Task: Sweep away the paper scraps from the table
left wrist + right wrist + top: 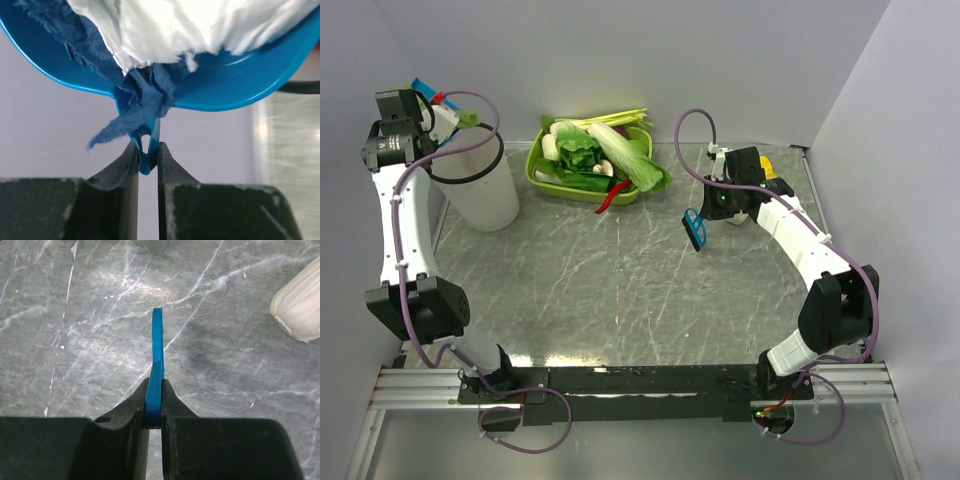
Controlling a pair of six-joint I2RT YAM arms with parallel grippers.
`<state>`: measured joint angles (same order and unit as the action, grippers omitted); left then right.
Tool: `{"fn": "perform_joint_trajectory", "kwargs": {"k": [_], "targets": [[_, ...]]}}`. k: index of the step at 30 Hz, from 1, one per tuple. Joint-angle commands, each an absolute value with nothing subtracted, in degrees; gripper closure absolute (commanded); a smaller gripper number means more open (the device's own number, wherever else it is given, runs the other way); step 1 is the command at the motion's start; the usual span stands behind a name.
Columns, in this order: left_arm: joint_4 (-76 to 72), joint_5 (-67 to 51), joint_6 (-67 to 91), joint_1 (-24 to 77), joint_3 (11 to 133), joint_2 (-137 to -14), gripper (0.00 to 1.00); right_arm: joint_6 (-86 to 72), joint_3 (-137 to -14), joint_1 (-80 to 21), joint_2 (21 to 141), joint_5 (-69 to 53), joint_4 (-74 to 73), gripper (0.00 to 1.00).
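Next, my left gripper releases the blue dustpan and leaves it on the marble table (594, 273), in between the lime-green tray and the black rail.
My left gripper (148, 152) is raised at the far left (432, 112) and shut on the handle of the blue dustpan (240, 85). The tilted pan holds paper scraps, white (200, 25) and dark blue (142, 95). In the top view red (442, 98) and green (468, 119) scraps show at the pan (422, 90), above the white bin (480, 185). My right gripper (156, 390) is shut on a blue brush handle (158, 345). It holds the brush (693, 230) over the grey-green marble table (620, 290). No scraps show on the table surface (75, 340).
A lime-green tray (535, 172) of leafy vegetables stands at the back centre. A cream-white object (300, 305) lies beside my right gripper, also in the top view (742, 216), with something yellow (767, 166) behind it. White walls surround the table; a black rail (640, 380) runs along the near edge.
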<state>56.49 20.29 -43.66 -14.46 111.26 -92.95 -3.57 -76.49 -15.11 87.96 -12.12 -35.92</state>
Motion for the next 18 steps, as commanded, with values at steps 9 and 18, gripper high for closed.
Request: {"fn": "perform_joint_trajectory", "kwargs": {"k": [9,18], "targets": [[15.48,40.07,-98.42,-14.68,95.64,-92.81,0.99,-3.78,-75.24,-15.21,86.14,-12.22,-32.43,1.00],[8.96,40.70,-99.50,-13.45,93.69,-92.72,0.98,-3.52,-72.60,-15.03,84.20,-11.86,-32.43,1.00]]}}
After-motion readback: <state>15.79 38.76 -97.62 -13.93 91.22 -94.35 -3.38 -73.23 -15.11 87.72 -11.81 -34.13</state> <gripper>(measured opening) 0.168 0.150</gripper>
